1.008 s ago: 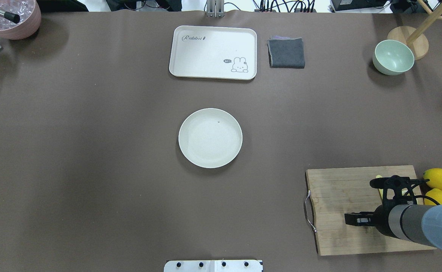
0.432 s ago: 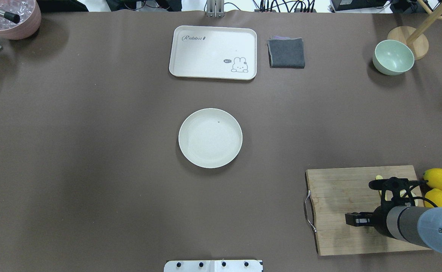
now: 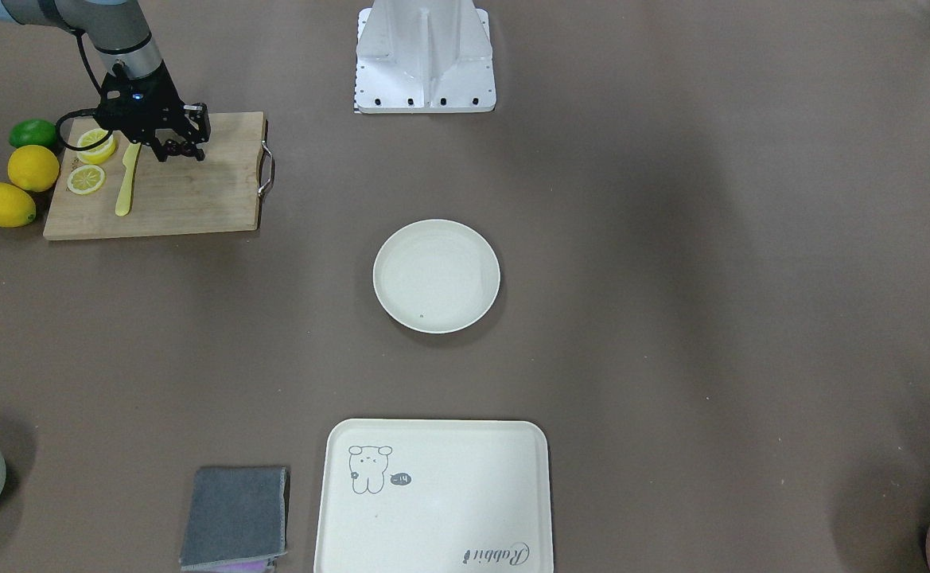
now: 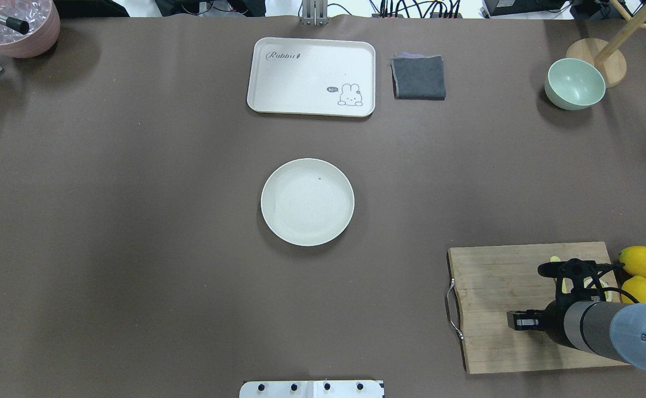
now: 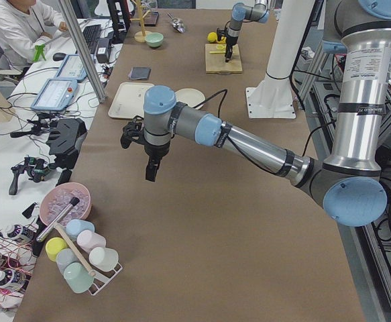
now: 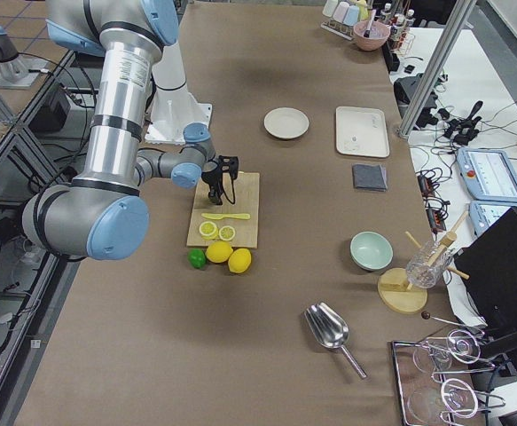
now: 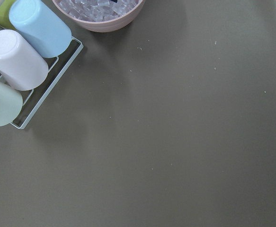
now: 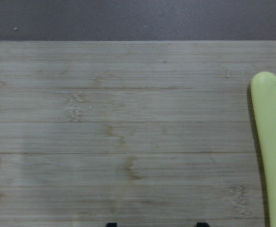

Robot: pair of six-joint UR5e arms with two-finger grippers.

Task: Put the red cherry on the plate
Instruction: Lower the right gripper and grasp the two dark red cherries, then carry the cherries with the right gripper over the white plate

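Next, my right gripper lets go of the red cherry on the off-white plate (image 3: 429, 257), near its middle, facing away from the rabbit tray.
The red cherry (image 3: 180, 150) is a tiny dark maroon pair on the wooden cutting board (image 3: 194, 199), right at the tips of my right gripper (image 3: 175, 151). The right wrist view shows the two fingertips (image 8: 110, 224) spread apart at its bottom edge, but this gripper is closing on the cherry, which lies below that view's edge. In the overhead view the gripper (image 4: 568, 275) hides the cherry. The round off-white plate (image 4: 307, 202) sits bare at the table's middle, far from the board. My left gripper (image 5: 152, 171) hangs over bare table; I cannot tell whether it is open or shut.
On the board lie a yellow knife (image 3: 124, 187) and lemon slices (image 3: 87, 178). Two lemons (image 4: 644, 263) and a lime (image 3: 33, 132) sit beside it. Further off are a rabbit tray (image 4: 311, 76), grey cloth (image 4: 419, 77), green bowl (image 4: 574, 84), pink ice bowl (image 7: 100, 12) and cup rack (image 7: 19, 61).
My right arm has moved slightly lower over the cutting board. The plate and other objects have not moved.
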